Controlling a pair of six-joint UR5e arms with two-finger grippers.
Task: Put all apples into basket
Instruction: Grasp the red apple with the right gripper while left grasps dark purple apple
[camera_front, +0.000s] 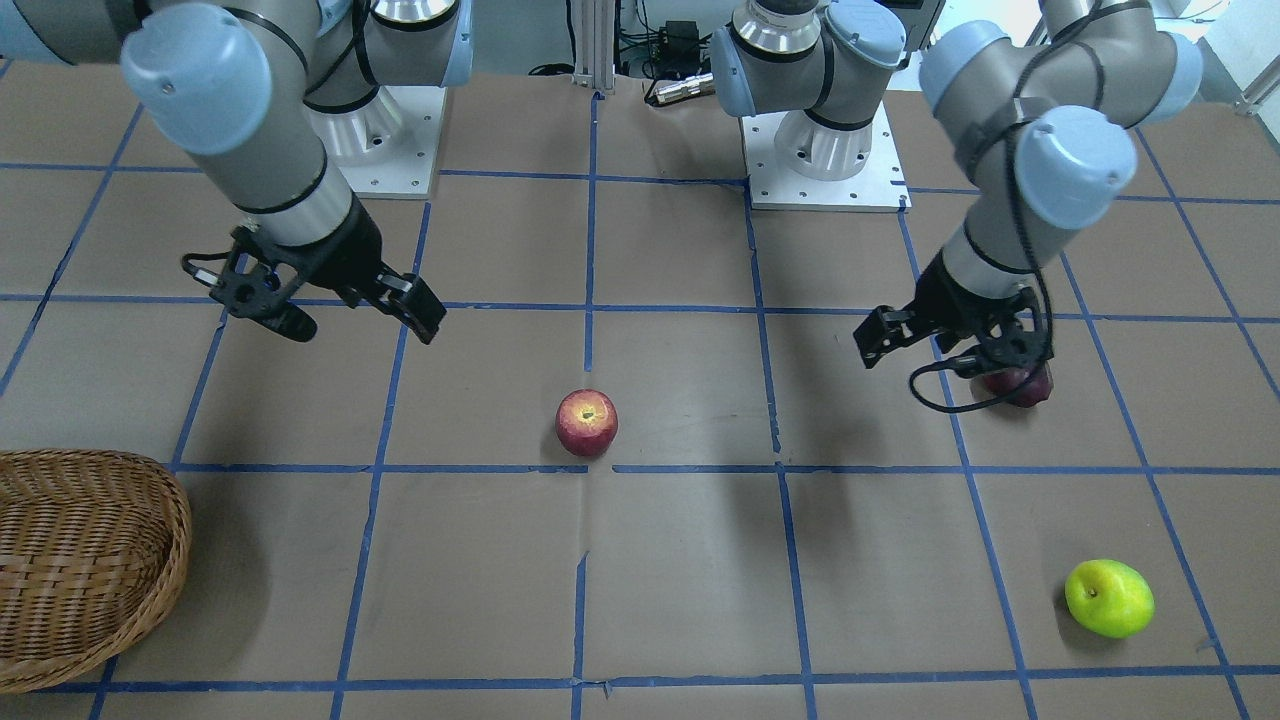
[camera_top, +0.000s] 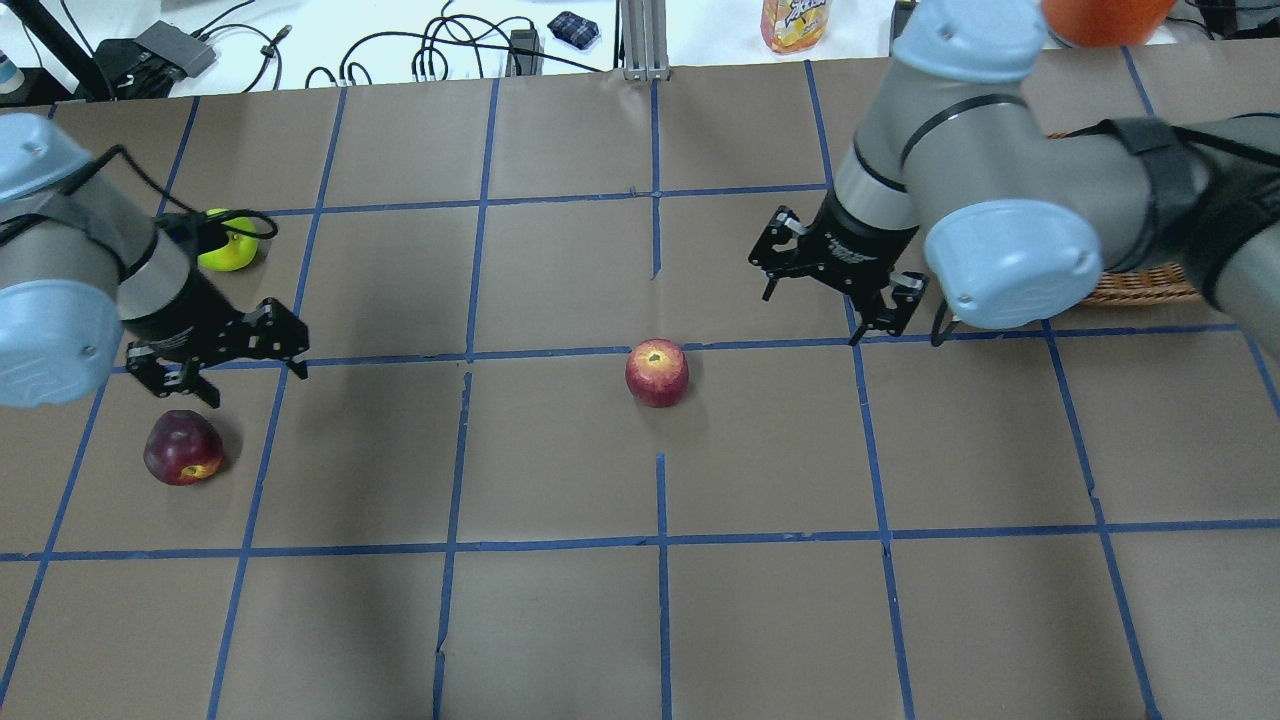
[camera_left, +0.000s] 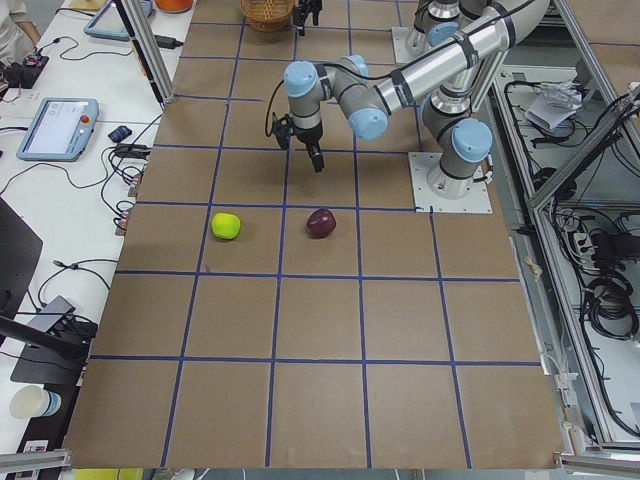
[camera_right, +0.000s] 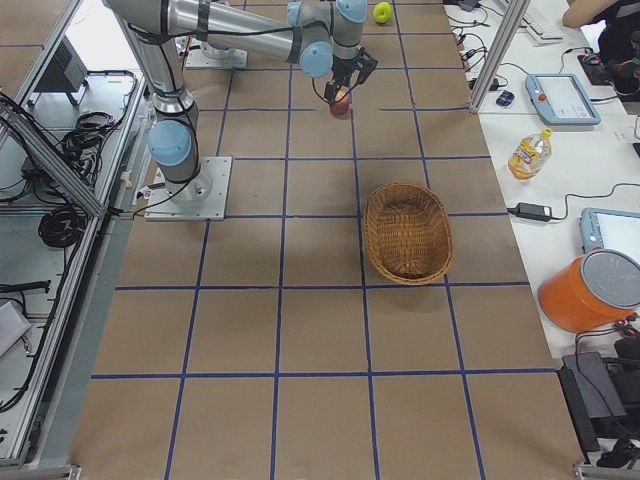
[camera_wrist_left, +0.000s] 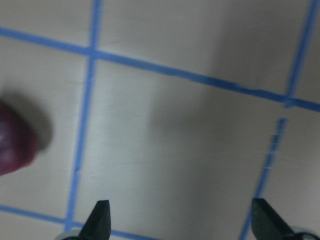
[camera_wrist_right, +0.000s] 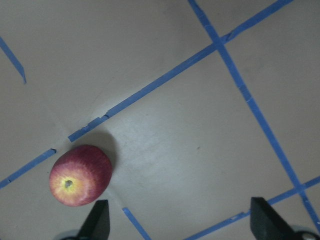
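The red apple is in the middle of the table. My right gripper goes to it next and closes around the apple's opposite sides (camera_front: 587, 424) (camera_wrist_right: 81, 175), one finger on each.
The red apple (camera_front: 587, 422) with a yellowish stem end sits mid-table, also in the overhead view (camera_top: 657, 372) and the right wrist view (camera_wrist_right: 80, 175). The dark maroon apple (camera_top: 183, 448) lies just below my left gripper (camera_top: 255, 385), which is open and empty; the apple shows at the left edge of the left wrist view (camera_wrist_left: 15, 145). The yellow-green apple (camera_top: 229, 245) lies beyond the left arm, apart from both grippers. My right gripper (camera_top: 815, 312) is open and empty, hovering a short way from the red apple, on the basket side. The wicker basket (camera_front: 180, 540) stands past the right arm.
The table is brown paper with a blue tape grid (camera_top: 660, 540). The arm bases (camera_front: 825, 150) stand at the robot's edge. A drink bottle (camera_top: 795, 22), cables and an orange object (camera_top: 1105, 15) lie on the bench beyond the far edge.
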